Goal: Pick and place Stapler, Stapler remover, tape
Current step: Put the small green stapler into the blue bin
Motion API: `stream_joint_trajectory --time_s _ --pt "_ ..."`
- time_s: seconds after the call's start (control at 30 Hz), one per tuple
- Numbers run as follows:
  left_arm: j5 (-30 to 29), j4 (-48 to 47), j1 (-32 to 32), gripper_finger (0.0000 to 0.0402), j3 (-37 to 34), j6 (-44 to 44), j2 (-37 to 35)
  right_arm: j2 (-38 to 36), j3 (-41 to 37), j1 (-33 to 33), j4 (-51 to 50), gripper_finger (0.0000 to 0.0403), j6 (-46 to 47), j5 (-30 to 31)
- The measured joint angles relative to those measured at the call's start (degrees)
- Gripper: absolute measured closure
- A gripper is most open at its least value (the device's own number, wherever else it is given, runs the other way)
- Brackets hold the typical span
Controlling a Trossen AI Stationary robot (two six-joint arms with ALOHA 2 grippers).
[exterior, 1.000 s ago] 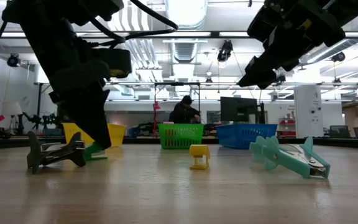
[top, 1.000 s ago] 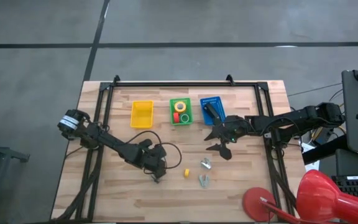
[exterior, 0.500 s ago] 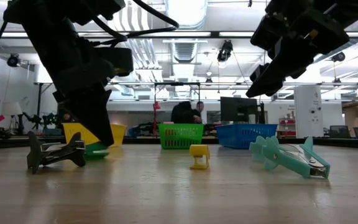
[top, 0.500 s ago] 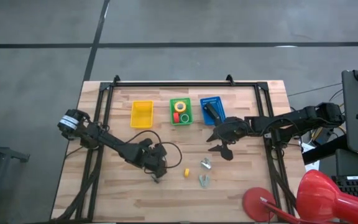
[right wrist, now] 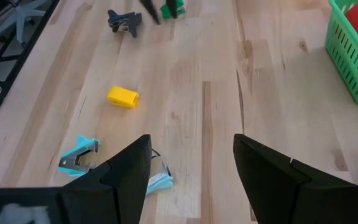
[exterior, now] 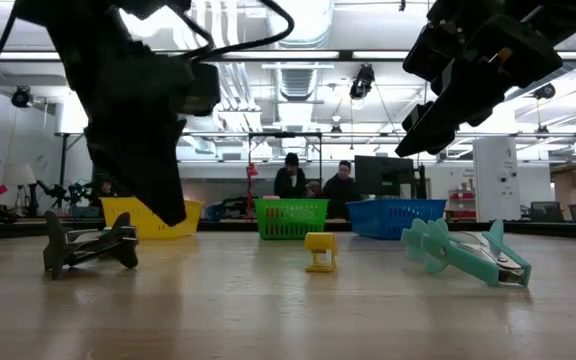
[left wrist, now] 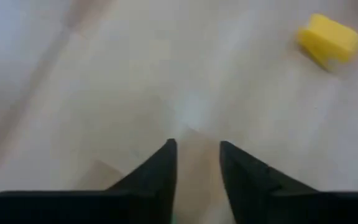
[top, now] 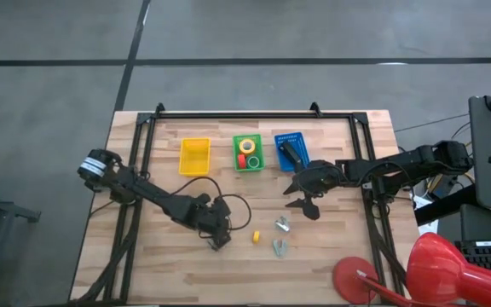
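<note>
I need to open my left gripper, move over and grip its body (right wrist: 174, 9), as the green stapler lies beside that gripper's fingers, with only wood in their gap.
My left gripper (top: 220, 240) hangs low over the near middle of the table, its fingers (left wrist: 166, 168) close together, with a green stapler beside one finger. A dark staple remover (exterior: 88, 248) lies next to it. A small yellow stapler (top: 256, 236) and two teal removers (top: 280, 234) lie on the wood. My right gripper (right wrist: 191, 146) hovers open above the table, near the blue basket (top: 301, 141) that holds the dark stapler (top: 291, 153). Tape rolls (top: 247, 153) sit in the green basket (top: 235, 141). My left gripper is not yet holding the green stapler, and only wood shows between its fingers. The green stapler lies beside the fingers, on the table. In the left wrist view only a green sliver (left wrist: 171, 219) shows at the finger roots, so most of the green stapler stays hidden.
A yellow basket (top: 194, 156) stands at the far left of the basket row. A black frame rail (top: 143, 170) runs along the table's sides. A red lamp (top: 441, 273) sits off the near right corner. People stand in the room beyond (exterior: 313, 182).
My left gripper has risen a little, and the green stapler is still on the table. My right gripper drifted slightly toward the table's right, then held still.
</note>
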Motion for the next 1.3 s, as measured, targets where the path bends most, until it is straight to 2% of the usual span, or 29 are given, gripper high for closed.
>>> stream_joint_trajectory --time_s 0.13,0.23,0.37,0.47,0.6,0.7,0.8,1.07,1.3 --pt "10.0 -2.1 -0.3 0.0227 0.3 -1.6 -1.0 0.0 0.0 0.0 0.0 0.0181 0.0 0.0" --pt "11.4 -2.5 -0.8 0.0208 0.3 -2.3 -1.6 0.0 0.0 0.0 0.1 0.0181 0.0 0.0" --pt "13.9 -5.7 -0.9 0.0204 0.3 -7.1 -3.3 0.0 0.0 0.0 0.2 0.0181 0.0 0.0" --pt "11.5 -9.1 -1.5 0.0207 0.3 -10.1 -4.3 0.0 0.0 0.0 0.3 0.0181 0.0 0.0" --pt "6.2 -14.2 -1.6 0.0209 0.1 -20.3 -4.2 0.0 0.0 0.0 0.3 0.0181 0.0 0.0" --pt "5.2 -12.3 -1.6 0.0207 -1.4 -28.5 -3.9 0.0 0.0 0.0 0.5 0.0181 0.0 0.0" --pt "5.2 -10.6 -1.7 0.0207 -2.6 -32.6 -3.2 0.0 -0.1 0.0 0.6 0.0181 0.0 0.0" --pt "2.1 -7.0 -1.7 0.0209 -2.6 -33.6 -1.4 0.0 -0.1 0.0 0.7 0.0181 0.0 0.0" --pt "3.4 -7.8 -1.7 0.0209 -2.7 -33.0 0.6 0.0 -0.1 0.0 0.8 0.0181 0.0 0.0"
